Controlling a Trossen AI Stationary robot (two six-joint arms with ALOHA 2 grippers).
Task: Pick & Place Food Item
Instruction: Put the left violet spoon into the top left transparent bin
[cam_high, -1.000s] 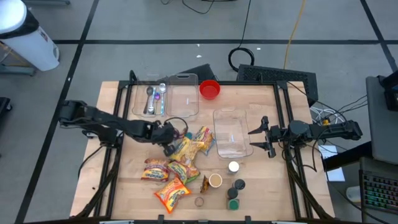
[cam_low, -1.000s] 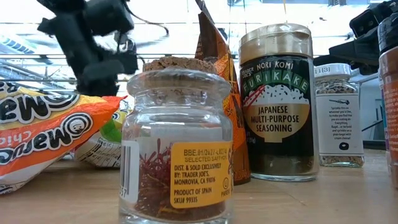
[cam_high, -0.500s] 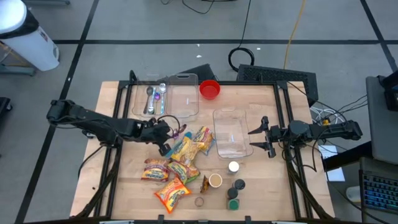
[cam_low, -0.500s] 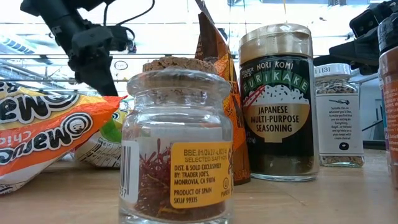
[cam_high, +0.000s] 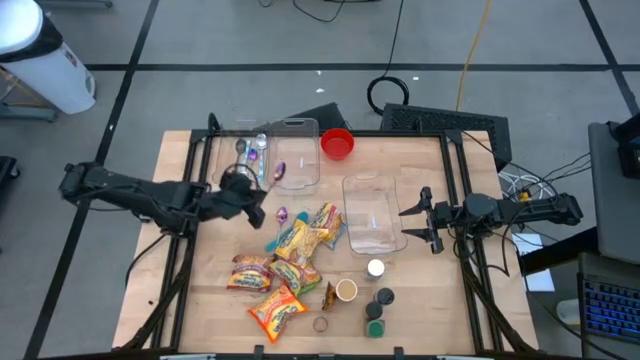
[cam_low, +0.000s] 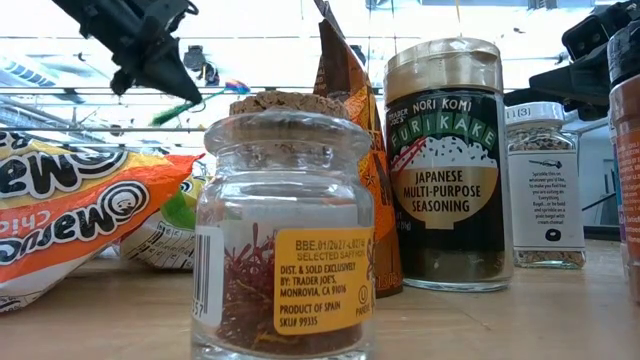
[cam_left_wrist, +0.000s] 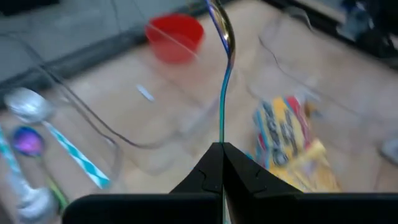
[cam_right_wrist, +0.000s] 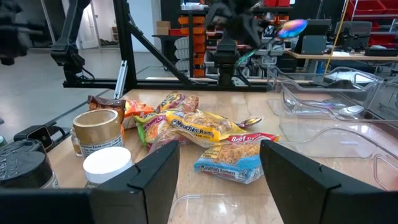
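Observation:
My left gripper needs to let go of the spoon in the clear container (cam_high: 232, 157), between the dark spoon and the black rail. The spoon is now raised above the table.
My left gripper (cam_high: 258, 197) (cam_left_wrist: 222, 152) is shut on a thin metal spoon with an iridescent bowl (cam_high: 279, 172) (cam_left_wrist: 221, 28). It is raised above the table beside the left clear container (cam_high: 300, 150). The spoon also shows in the right wrist view (cam_right_wrist: 292, 27). Several noodle packets (cam_high: 300, 240) lie in a heap on the table's middle and near part. My right gripper (cam_high: 425, 218) is open and empty, at the right side of the right clear container (cam_high: 372, 185). My left gripper pinches the spoon's thin handle (cam_left_wrist: 222, 134) between its two fingers. The spoon sticks out ahead of the fingers, in line with them, bowl end (cam_left_wrist: 221, 28) farthest out. The fingers come from the table's left. The spoon is lifted clear of the table.
The left container holds other spoons (cam_high: 240, 152). Another spoon (cam_high: 283, 213) lies by the packets. A red bowl (cam_high: 337, 143) stands at the far edge. Spice jars (cam_high: 347, 290) (cam_high: 375, 268) (cam_high: 384, 297) stand near the front, and close up in the low view (cam_low: 285, 230).
My left gripper has gone up and toward the table's left and far edges, away from the packet heap. It carries the spoon, which is now lifted clear with its bowl over the left container's near right corner.

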